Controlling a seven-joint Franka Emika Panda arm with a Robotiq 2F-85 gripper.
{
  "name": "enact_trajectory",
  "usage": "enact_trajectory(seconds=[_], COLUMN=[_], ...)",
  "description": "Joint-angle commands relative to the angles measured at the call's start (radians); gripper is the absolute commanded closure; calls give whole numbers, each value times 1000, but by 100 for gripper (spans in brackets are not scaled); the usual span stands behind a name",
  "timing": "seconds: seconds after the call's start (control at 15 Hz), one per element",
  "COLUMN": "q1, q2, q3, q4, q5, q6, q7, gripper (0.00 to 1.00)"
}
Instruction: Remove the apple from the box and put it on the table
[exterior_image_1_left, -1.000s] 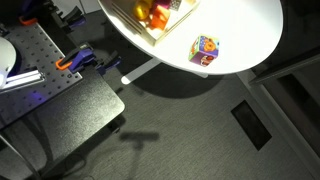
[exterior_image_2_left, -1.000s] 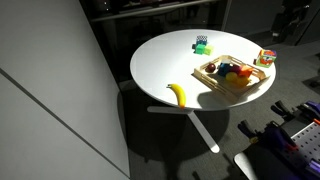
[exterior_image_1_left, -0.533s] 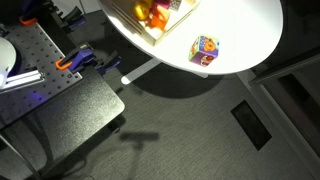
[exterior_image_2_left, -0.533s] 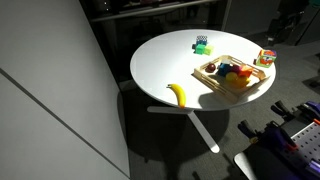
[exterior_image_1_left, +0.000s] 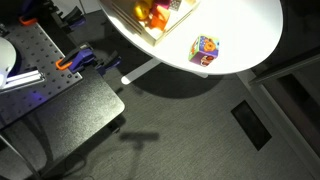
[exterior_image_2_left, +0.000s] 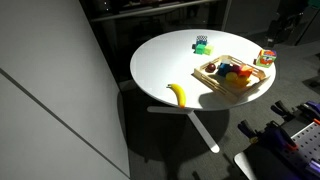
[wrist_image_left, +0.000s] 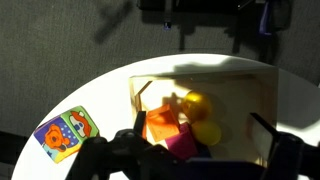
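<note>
Next, the robot's gripper will move down to the middle of the yellow-orange apple (exterior_image_1_left: 141, 12) (wrist_image_left: 196, 105), next to the orange block in the light-wood box, and close there.
In the wrist view the light-wood box (wrist_image_left: 135, 95) lies on the white table (wrist_image_left: 100, 105). Inside it a small round yellow-orange apple (wrist_image_left: 197, 103) sits beside a second yellow round piece (wrist_image_left: 208, 131), an orange block (wrist_image_left: 160, 124) and a magenta block (wrist_image_left: 184, 146). My gripper (wrist_image_left: 197, 150) is open above the box, with one dark finger on each side of the contents, and holds nothing. The box also shows in both exterior views (exterior_image_1_left: 152, 33) (exterior_image_2_left: 214, 80). The gripper does not show clearly in either exterior view.
A multicoloured cube (exterior_image_1_left: 205, 49) (exterior_image_2_left: 265, 58) (wrist_image_left: 65, 133) stands on the table beside the box. A banana (exterior_image_2_left: 178, 94) and a small green object (exterior_image_2_left: 201, 44) lie on the table. A grey perforated metal plate (exterior_image_1_left: 30, 55) stands below the table edge.
</note>
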Motion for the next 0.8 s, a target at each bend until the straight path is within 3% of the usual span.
enact_trajectory(seconds=[0.0, 0.27, 0.73], q1=[0, 4, 20], q2=[63, 141, 274], q3=[9, 17, 36], q4=[20, 25, 17], q5=[-6, -2, -6], q6=[3, 41, 205], q7=[25, 31, 71], gripper=[0, 0, 0])
